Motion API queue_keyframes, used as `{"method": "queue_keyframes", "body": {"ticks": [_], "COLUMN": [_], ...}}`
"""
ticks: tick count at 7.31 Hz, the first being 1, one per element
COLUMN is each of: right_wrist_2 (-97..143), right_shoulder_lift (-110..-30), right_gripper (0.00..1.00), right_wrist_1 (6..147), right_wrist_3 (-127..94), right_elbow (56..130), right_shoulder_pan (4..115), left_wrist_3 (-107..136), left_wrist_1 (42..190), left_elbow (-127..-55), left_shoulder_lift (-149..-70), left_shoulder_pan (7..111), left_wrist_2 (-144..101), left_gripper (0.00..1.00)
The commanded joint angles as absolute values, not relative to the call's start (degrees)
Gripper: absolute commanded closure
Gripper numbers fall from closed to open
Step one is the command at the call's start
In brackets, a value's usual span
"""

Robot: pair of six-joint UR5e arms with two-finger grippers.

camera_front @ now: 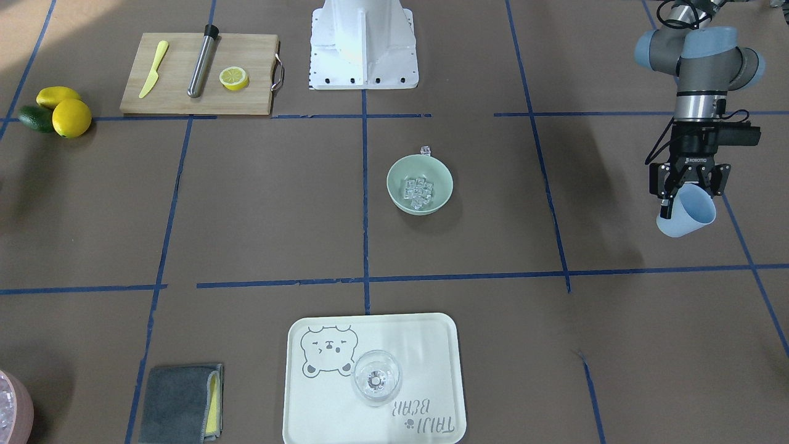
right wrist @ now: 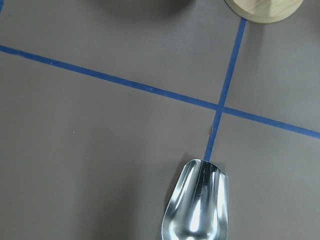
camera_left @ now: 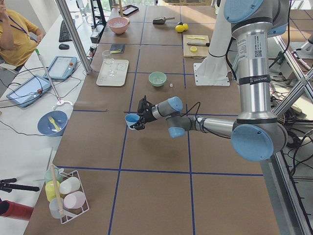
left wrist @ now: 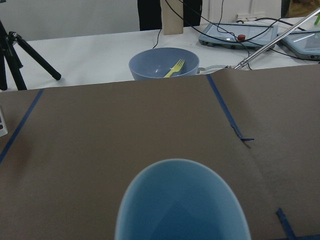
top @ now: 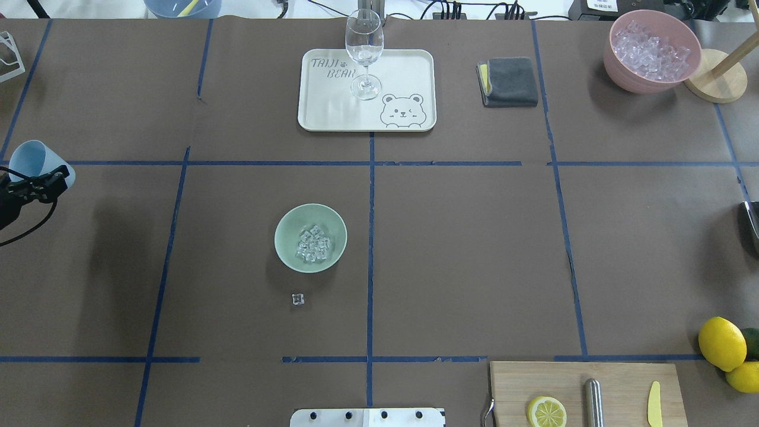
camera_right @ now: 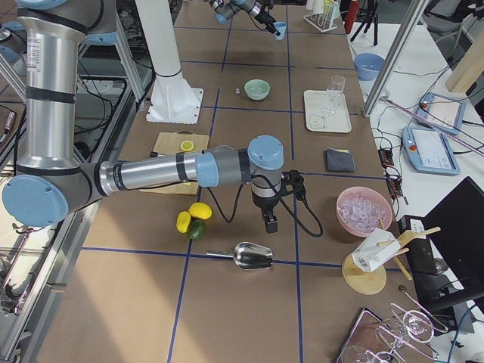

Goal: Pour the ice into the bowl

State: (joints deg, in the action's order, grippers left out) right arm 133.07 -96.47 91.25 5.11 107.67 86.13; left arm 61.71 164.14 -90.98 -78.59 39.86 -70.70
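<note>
Next, the left gripper releases the light blue cup on the table, in the middle of its blue-taped square (camera_front: 644, 200).
The pale mint-green bowl (camera_front: 396, 174) (top: 284, 226) stands near the table's middle. A heap of clear ice cubes (camera_front: 418, 192) (top: 313, 244) lies in it. One stray cube (camera_front: 425, 150) (top: 298, 299) lies on the table on the robot's side of the bowl. My left gripper (camera_front: 687, 187) (top: 37, 182) is shut on a light blue cup (camera_front: 687, 213) (top: 31, 159), held tilted above the table far to the bowl's left. The cup looks empty in the left wrist view (left wrist: 182, 205). My right gripper (camera_right: 269, 223) hangs open above a metal scoop (right wrist: 197, 207).
A white tray (top: 409, 65) with a clear stemmed glass (top: 364, 50) stands at the far side. A grey cloth (top: 510, 80) and a pink tub of ice (top: 649, 50) are at the far right. A cutting board (camera_front: 197, 74) with a lemon half and lemons (camera_front: 65, 111) sit near the robot's right.
</note>
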Motion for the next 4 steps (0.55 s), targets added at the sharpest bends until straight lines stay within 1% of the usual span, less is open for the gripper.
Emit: {"method": "queue_keyframes", "body": {"ticks": [1,4], "right_wrist_2": [133.07,133.07], "right_shoulder_lift": [-96.5,-96.5], "right_gripper": [0.0,0.0], "right_wrist_1": [91.23,91.23], "right_wrist_3": [5.1,5.1], "right_elbow": [107.84,107.84], "right_shoulder_pan": [86.13,86.13], "left_wrist_3": [63.81,63.37], "left_wrist_1": [165.15,165.41], "left_elbow": [-88.42,-88.77], "left_shoulder_lift": [-78.4,-77.87], "left_shoulder_pan": [38.77,35.35], "left_wrist_2": [-70.75,-72.07], "left_gripper": [1.0,1.0]}}
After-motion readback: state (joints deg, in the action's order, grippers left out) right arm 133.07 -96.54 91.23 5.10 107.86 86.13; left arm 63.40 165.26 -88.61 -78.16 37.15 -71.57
